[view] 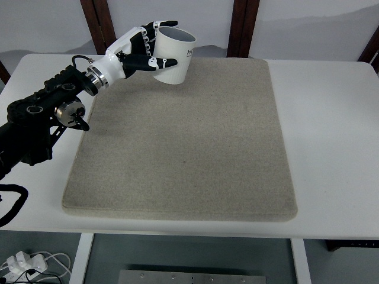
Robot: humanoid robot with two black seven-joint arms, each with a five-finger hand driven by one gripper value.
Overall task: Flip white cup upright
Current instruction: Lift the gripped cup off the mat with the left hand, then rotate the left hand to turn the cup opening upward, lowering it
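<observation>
My left gripper will set the white cup down upright on the beige mat, well in from its far edge [173, 110].
The white cup [174, 54] is held nearly upright above the middle of the beige mat's far side, its open mouth facing up and slightly tilted to the right. My left hand [149, 45] wraps around the cup's left side, with the thumb across its front and the fingers curled over the back rim. The black left arm [41, 115] enters from the picture's left edge. The right arm is out of sight.
The mat lies on a white table [331, 130]. Dark wooden posts [243, 26] stand behind the table's far edge. Cables and a white plug [23, 263] lie on the floor at the lower left.
</observation>
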